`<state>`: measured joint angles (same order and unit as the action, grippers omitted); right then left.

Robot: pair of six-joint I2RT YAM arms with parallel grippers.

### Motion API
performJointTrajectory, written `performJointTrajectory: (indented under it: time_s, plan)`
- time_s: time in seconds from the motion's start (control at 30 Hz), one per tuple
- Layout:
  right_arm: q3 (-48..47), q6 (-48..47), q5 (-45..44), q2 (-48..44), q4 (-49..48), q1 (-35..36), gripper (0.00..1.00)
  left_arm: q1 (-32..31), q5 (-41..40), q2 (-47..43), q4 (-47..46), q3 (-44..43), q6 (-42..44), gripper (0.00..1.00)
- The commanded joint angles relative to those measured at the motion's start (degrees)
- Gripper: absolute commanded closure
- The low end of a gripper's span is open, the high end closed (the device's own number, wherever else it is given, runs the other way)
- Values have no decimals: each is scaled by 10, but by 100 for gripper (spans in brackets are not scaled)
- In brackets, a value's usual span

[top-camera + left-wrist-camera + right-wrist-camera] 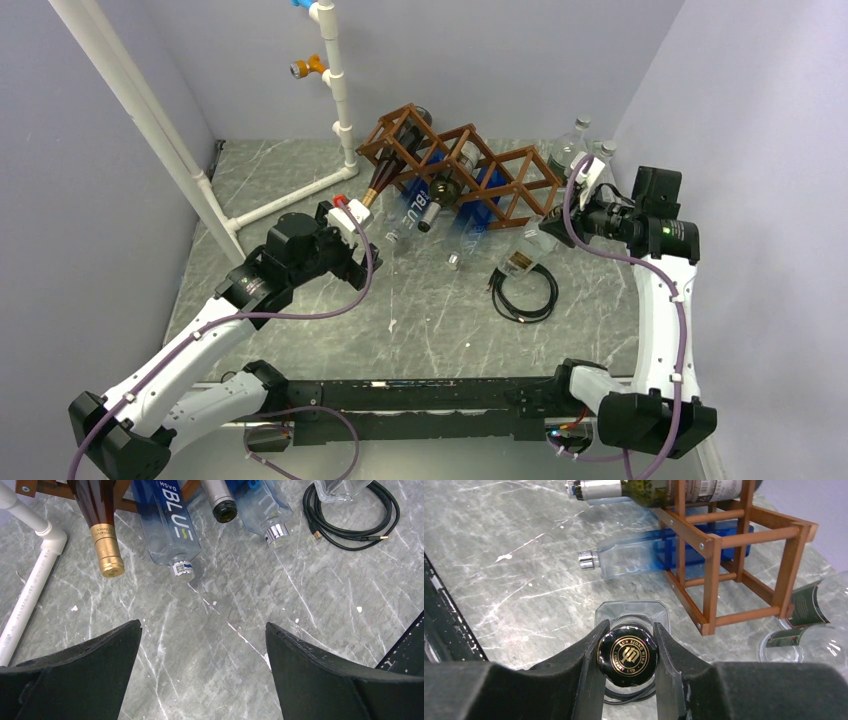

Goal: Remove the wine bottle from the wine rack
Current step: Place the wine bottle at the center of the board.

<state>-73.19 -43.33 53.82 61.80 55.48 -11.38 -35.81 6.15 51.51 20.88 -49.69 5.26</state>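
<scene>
Next, I let go of the clear wine bottle, now outside the wooden rack, with my right gripper just in front of the standing clear bottles (598, 228) by the wall.
My right gripper (630, 627) is shut on the black, gold-printed cap of a clear wine bottle (628, 654), seen from straight above. That bottle (519, 264) is outside the brown wooden wine rack (711, 555), held above the table in front of the rack's right end (520, 175). A dark bottle with a gold foil neck (102, 540), a blue-labelled clear bottle (167, 525) and a dark bottle with a silver neck (220, 502) still poke out of the rack. The left gripper (202, 627) hangs open over bare table just in front of those necks, holding nothing.
A coiled black cable (525, 293) lies under and beside the held bottle. A white pipe frame (290, 200) runs along the left of the table. Clear bottles (575, 145) stand behind the rack's right end, next to the right wall.
</scene>
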Motion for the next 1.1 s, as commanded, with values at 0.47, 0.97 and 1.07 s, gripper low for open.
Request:
performJointTrajectory:
  time_s: [0.47,0.97,1.07]
  plan:
    - [-6,5,-38,-21,-88,-51,100,3,6,-15,-12,-6,5,0]
    - [-5,31,-77,-1,-137,-113,100,3,8,-18,-12,-6,4,1]
    - [-10,36,-77,12,-151,-134,100,3,8,-20,-12,-5,4,1]
